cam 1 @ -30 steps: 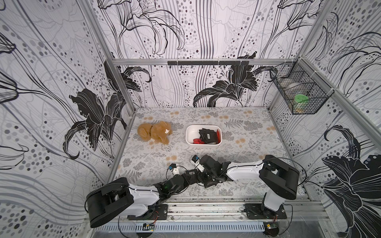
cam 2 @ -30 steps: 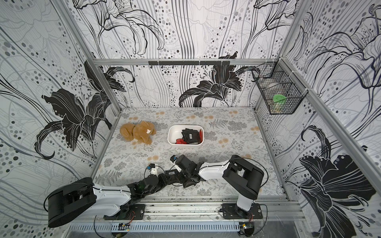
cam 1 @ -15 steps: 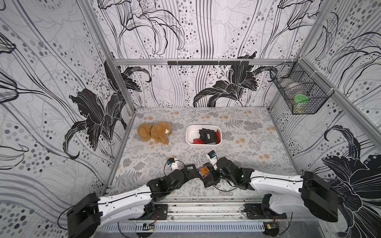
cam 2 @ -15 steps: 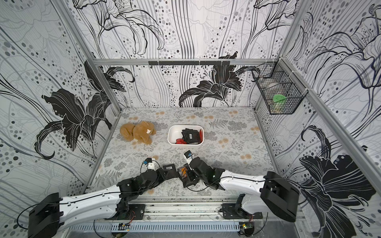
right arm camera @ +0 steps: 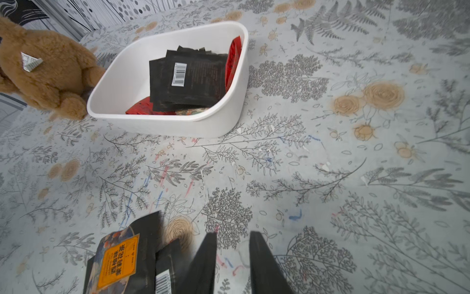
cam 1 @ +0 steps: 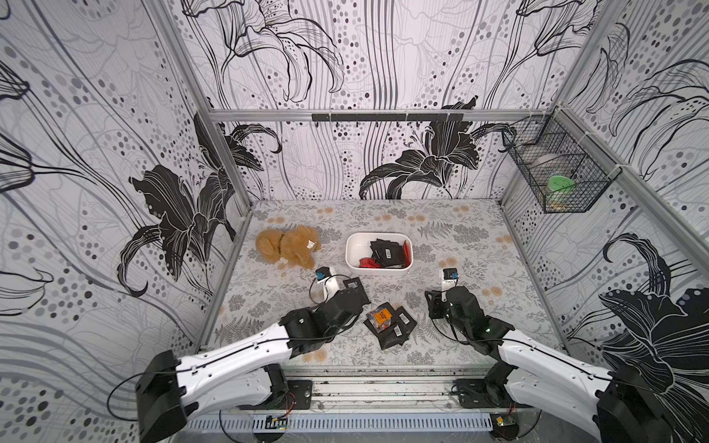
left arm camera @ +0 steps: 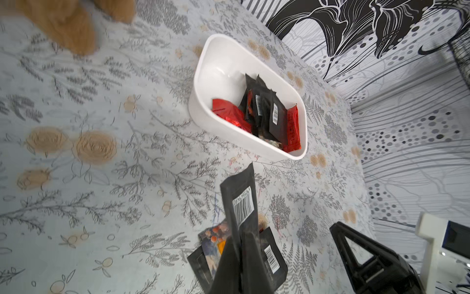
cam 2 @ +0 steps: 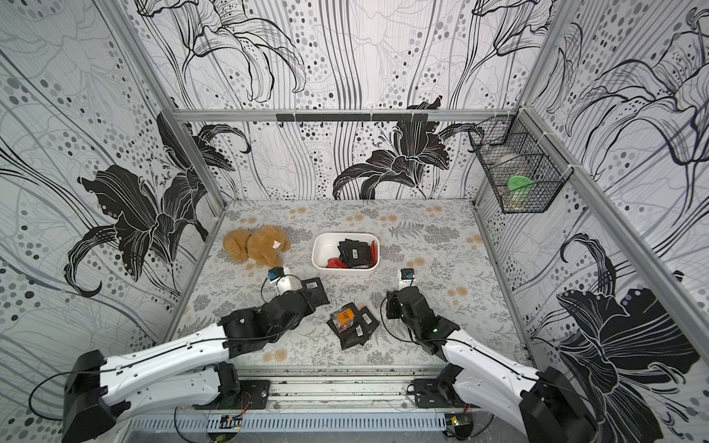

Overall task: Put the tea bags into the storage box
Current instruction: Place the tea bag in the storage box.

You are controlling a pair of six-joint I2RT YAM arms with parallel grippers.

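I need to let go of the black tea bag with my left gripper on top of the black tea bags inside the white storage box (cam 1: 381,252) (left arm camera: 255,103).
My left gripper (cam 1: 351,297) is shut on a black tea bag (left arm camera: 240,201) with a white barcode label, held off the table short of the white storage box (cam 1: 378,270). The box holds several black and red tea bags (right arm camera: 188,79). A small pile of tea bags (cam 1: 389,322), black ones and one with an orange label, lies on the table between the arms. My right gripper (right arm camera: 232,236) is open with nothing between its fingers, just right of that pile; it also shows in a top view (cam 2: 389,305).
A brown plush toy (cam 1: 287,245) lies left of the box, with a gap between them. A black wire basket (cam 1: 560,180) with a green-lidded item hangs on the right wall. The metal rail runs along the table's near edge.
Both grippers were together at the pile. The left one has risen toward the box with a black tea bag. The right one has moved right off the pile and opened.
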